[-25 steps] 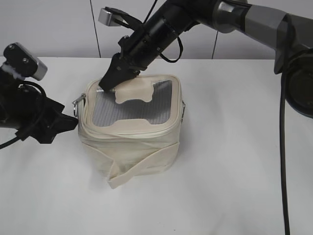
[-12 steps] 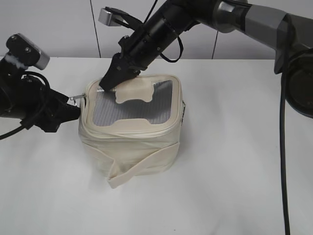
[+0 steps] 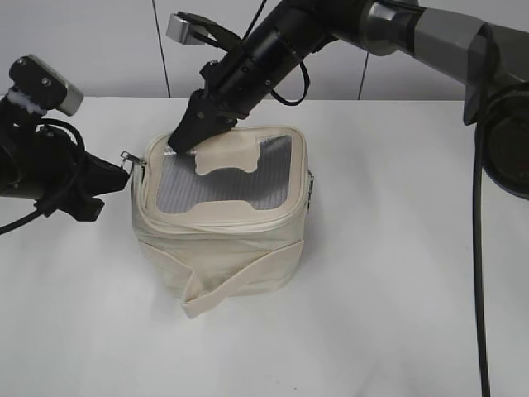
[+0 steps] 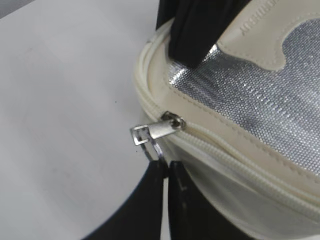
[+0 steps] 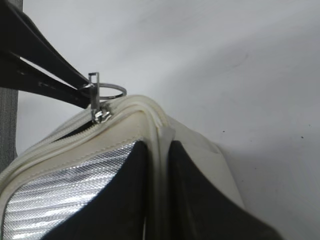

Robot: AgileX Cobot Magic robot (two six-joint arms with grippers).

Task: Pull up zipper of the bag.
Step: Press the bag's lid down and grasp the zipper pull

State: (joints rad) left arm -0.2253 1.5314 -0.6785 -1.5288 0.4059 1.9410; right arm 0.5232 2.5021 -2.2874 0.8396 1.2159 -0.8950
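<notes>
Next, I release the slider's ring pull with my left gripper at the middle of the bag's front, just under the zipper (image 3: 242, 255).
The cream boxy bag (image 3: 219, 240) stands mid-table, its grey mesh top with a cream patch facing up. Its cream zipper (image 4: 235, 157) runs round the top edge and looks open along the near side. A silver slider (image 4: 167, 125) sits at the bag's left corner; it also shows in the right wrist view (image 5: 97, 112) and the exterior view (image 3: 128, 159). My left gripper (image 4: 165, 167) is shut on the slider's ring pull. My right gripper (image 5: 157, 150) is shut on the bag's top rim at the back left corner (image 3: 183, 141). A second slider (image 3: 311, 180) hangs at the bag's right side.
The bag's flat cream strap (image 3: 235, 285) lies folded against its front, down to the white table (image 3: 388, 289). A pale wall stands behind. My right arm (image 3: 372, 25) reaches in from the upper right across the bag's back.
My left gripper came in to the bag's left corner and closed on the ring pull, then drew back slightly left, with the slider now standing out from the corner. The right gripper has not moved.
</notes>
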